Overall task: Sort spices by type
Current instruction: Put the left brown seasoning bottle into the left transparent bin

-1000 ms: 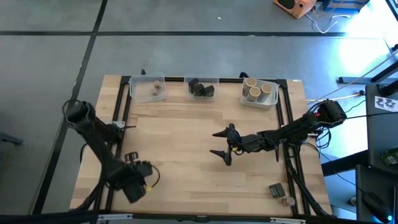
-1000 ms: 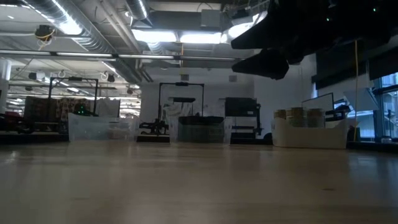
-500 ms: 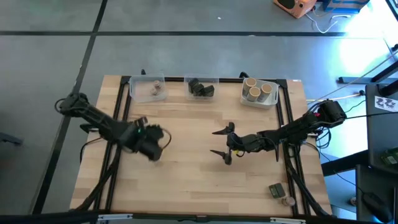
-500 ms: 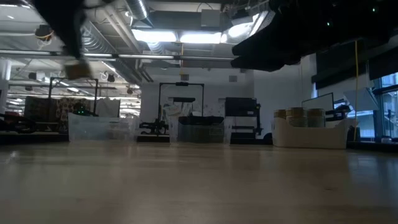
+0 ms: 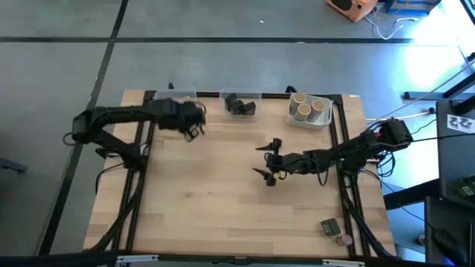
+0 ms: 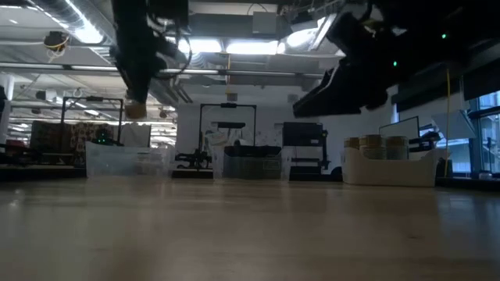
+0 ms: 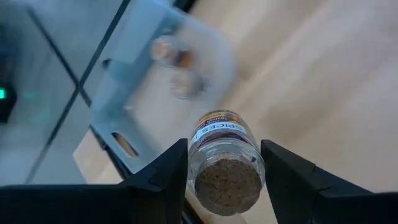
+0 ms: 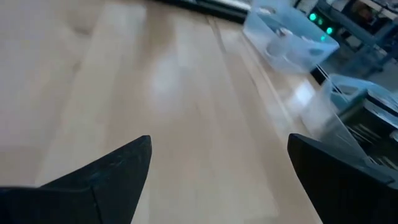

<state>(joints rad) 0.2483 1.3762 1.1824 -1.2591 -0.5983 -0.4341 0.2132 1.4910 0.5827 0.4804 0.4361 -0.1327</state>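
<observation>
Next, my left gripper lets go of the spice jar in the clear tub of round jars (image 5: pixel 165 104) (image 7: pixel 148 94), close to the tub's end nearer my left arm's base.
My left gripper (image 5: pixel 194 126) hangs above the table just beside the left clear tub (image 5: pixel 175 95) at the far edge. It is shut on a small round spice jar (image 7: pixel 224 158) with a corked end and a label. Two more round jars (image 7: pixel 177 65) lie in that tub. The middle tub (image 5: pixel 241 104) holds dark grey blocks. The white tub (image 5: pixel 309 110) holds tan cylinders. My right gripper (image 5: pixel 266 159) is open and empty above the table's middle. My left gripper pinches the round jar by its glass sides (image 7: pixel 194 163) between its two fingers (image 7: pixel 171 171). The fingers point down from above. The jar hangs below them (image 6: pixel 135 112), lifted well clear of the table, its corked end toward the wrist.
A dark grey block (image 5: pixel 329 226) and a round jar (image 5: pixel 344 239) lie at the table's near right corner, inside the black frame rail. Bare wood (image 5: pixel 223 200) spreads between the arms and the near edge.
My left gripper has swung from the table's near left corner toward the far edge and up, carrying the round jar to the left clear tub. My right gripper has shifted slightly toward the far edge and stayed open.
</observation>
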